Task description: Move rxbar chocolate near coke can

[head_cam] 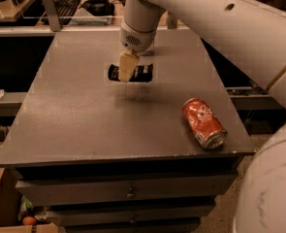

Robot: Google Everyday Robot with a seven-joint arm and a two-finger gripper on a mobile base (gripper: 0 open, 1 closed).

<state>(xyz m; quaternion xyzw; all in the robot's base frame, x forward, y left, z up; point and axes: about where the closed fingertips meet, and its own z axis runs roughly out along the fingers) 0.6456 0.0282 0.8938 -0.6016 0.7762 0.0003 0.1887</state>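
Note:
I need to release the rxbar chocolate on the grey table (165,97) next to the far end of the coke can. The bar still hangs just above the table.
The rxbar chocolate (141,73), a flat black bar with pale lettering, hangs level a little above the grey table (74,120) at its middle back and casts a faint shadow below. My gripper (127,67) comes down from the arm above and is shut on the bar's middle, its cream fingers (126,64) covering it. The coke can (204,122) lies on its side near the table's front right corner, silver end toward the front. The can is well apart from the bar, to the right and nearer the front.
My large white arm (239,28) spans the upper right and hides the table's back right. A desk behind holds a keyboard (67,3) and a dark object (98,6). Drawers (128,193) sit under the table's front edge.

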